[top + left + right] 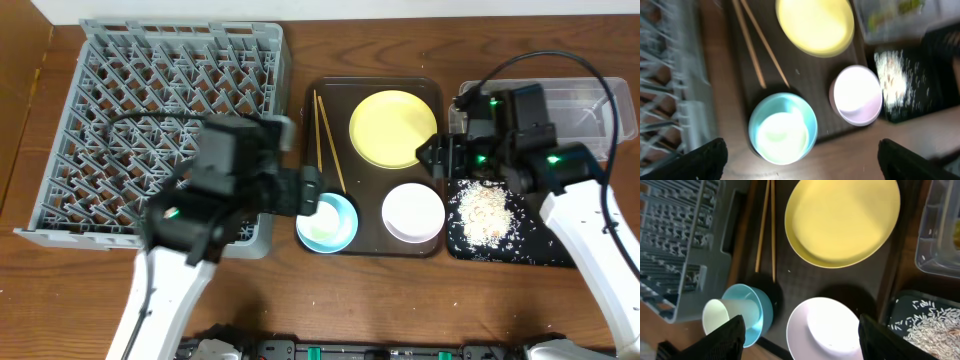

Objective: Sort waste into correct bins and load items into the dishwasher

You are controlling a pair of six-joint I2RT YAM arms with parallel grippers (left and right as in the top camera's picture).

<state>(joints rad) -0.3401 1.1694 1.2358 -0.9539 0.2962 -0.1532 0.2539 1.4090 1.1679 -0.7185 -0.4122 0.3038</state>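
The pale cup is in the light-blue bowl. My right gripper goes there next and closes on the cup's rim (337,217) (728,319), facing the white bowl.
On the dark brown serving tray (372,248) lie the yellow plate (393,128), two chopsticks (330,140), the light-blue bowl (327,222) and the white bowl (413,212). A pale cup-like thing (722,315) stands upright in the blue bowl (760,312). My left gripper (310,192) is open and empty, just above the blue bowl (783,127). My right gripper (432,155) is open and empty, above the white bowl (827,330) and the plate's right edge. Whitish crumbs (483,213) lie in the black tray (530,250). A yellow-green wrapper (900,7) shows in the clear tub (592,108). The tissue is out of view.
The grey dish rack (110,120) stands at the left with no dishes in it, its near-right corner beside the blue bowl. The brown tray lies between the rack and the black tray. Bare wooden table runs along the front edge.
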